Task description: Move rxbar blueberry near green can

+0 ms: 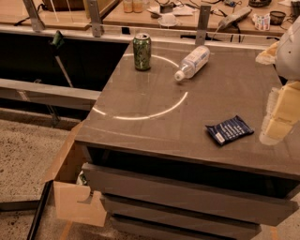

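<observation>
Next, I close my gripper on the middle of the rxbar blueberry [230, 129], because the bar needs to be moved near the green can.
The rxbar blueberry [229, 130] is a flat dark navy wrapper with white lettering. It lies on the grey tabletop [154, 126] near the front right. The green can [142, 51] stands upright with a silver rim at the table's back left, far from the bar. My gripper [280, 115] hangs at the right edge of the view, just right of the bar and above the table.
A clear plastic bottle [192, 63] with a white label lies on its side right of the can. The table has drawers below its front edge. An open cardboard box [75, 187] sits on the floor at the left. Cluttered wooden desks [187, 14] stand behind.
</observation>
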{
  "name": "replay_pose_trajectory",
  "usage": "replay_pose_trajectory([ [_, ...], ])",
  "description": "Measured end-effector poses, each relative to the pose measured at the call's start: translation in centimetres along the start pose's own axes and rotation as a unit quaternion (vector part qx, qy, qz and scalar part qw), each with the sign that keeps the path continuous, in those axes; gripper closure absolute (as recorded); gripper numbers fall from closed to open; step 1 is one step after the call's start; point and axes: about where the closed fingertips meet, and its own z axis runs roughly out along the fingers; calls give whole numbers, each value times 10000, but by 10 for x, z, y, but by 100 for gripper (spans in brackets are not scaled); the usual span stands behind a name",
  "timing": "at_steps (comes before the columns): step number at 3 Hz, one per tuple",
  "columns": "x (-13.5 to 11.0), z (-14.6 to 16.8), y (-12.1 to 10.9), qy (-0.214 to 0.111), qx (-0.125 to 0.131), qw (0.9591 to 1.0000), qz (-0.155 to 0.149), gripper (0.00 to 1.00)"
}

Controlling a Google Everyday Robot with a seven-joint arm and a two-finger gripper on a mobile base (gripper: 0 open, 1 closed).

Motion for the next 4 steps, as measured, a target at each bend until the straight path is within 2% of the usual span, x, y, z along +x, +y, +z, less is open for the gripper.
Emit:
replay_pose_trajectory([
  [1, 0, 0, 0, 0, 1, 10000, 0, 0],
  [2, 0, 0, -14, -396, -164, 9987, -278, 0],
  [3, 22, 1, -38, -805, -389, 9942, -591, 0],
  [4, 35, 14, -56, -1092, -635, 9864, -1054, 0],
])
